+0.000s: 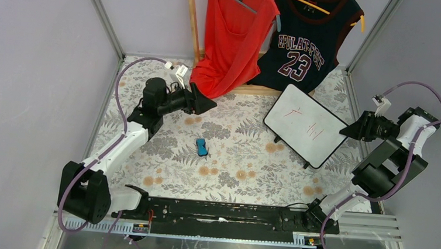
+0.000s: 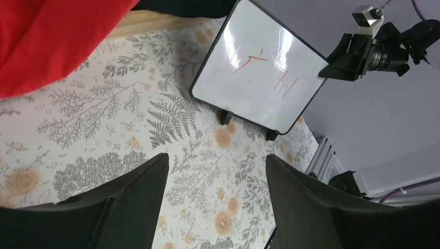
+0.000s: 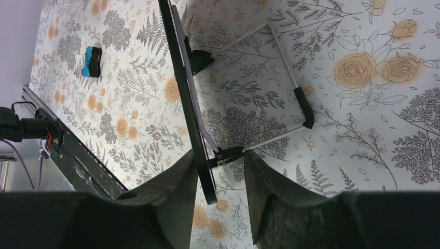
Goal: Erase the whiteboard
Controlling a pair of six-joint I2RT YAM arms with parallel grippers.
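My left gripper will hold the small blue eraser at its narrow middle (image 1: 202, 148), because the red marks on the whiteboard need wiping.
The whiteboard (image 1: 306, 124) stands tilted on its feet at the right of the floral table and bears thin red strokes (image 2: 257, 72). In the right wrist view I see it edge-on (image 3: 181, 78) with its wire stand behind. My right gripper (image 1: 347, 130) (image 3: 220, 156) is open and straddles the board's right corner: the frame edge lies between the jaws, close to one finger and apart from the other. The small blue eraser (image 1: 202, 147) (image 3: 93, 61) lies mid-table. My left gripper (image 1: 211, 104) (image 2: 217, 158) is open and empty, hovering at the back left and pointing toward the board.
A red top (image 1: 233, 37) and a dark number 23 jersey (image 1: 306, 42) hang at the back on a wooden rack (image 1: 193, 23), their hems touching the table. A black rail (image 1: 223, 212) runs along the near edge. Grey walls close both sides.
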